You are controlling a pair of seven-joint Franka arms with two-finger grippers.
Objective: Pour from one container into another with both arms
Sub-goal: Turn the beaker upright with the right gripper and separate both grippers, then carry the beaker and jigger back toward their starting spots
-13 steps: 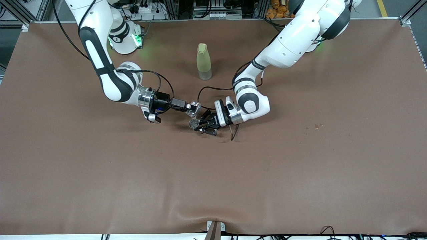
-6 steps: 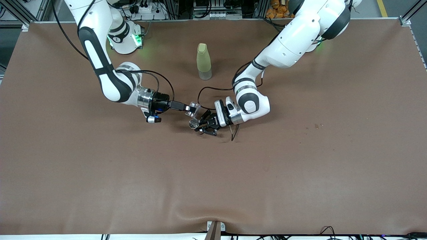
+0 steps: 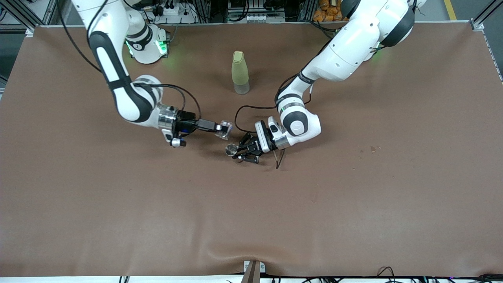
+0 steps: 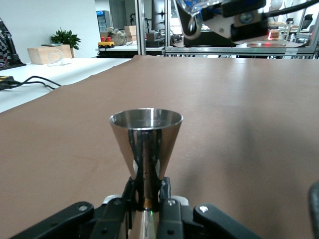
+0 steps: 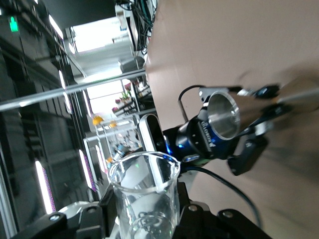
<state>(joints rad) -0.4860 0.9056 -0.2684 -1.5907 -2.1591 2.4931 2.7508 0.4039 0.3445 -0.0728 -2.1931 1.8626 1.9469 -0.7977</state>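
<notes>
Next, I place the tiny clear glass cup with my right gripper on the bare brown table (image 3: pixel 118 153) beside its own arm's lower bend.
Over the middle of the table, my right gripper (image 3: pixel 220 128) is shut on the tiny clear glass cup (image 3: pixel 224 129), which is tipped well over to one side. In the right wrist view the cup (image 5: pixel 144 191) fills the space between the fingers (image 5: pixel 107 211). Just beside and below the cup, my left gripper (image 3: pixel 235 151) is shut on the metal jigger (image 3: pixel 230 149). The left wrist view shows the jigger (image 4: pixel 146 142) upright, pinched at its narrow waist, with the cup (image 4: pixel 192 17) above and apart from its rim. The jigger (image 5: pixel 224 115) also shows in the right wrist view.
A tall pale yellow-green bottle (image 3: pixel 239 72) stands on the brown table (image 3: pixel 251 212), farther from the front camera than both grippers. A black cable (image 3: pixel 251 107) loops by the left wrist. A small bracket (image 3: pixel 252 270) sits at the table's near edge.
The right gripper has drawn back a little toward the right arm's end with the cup, widening the gap to the jigger. The left gripper has shifted slightly with the jigger.
</notes>
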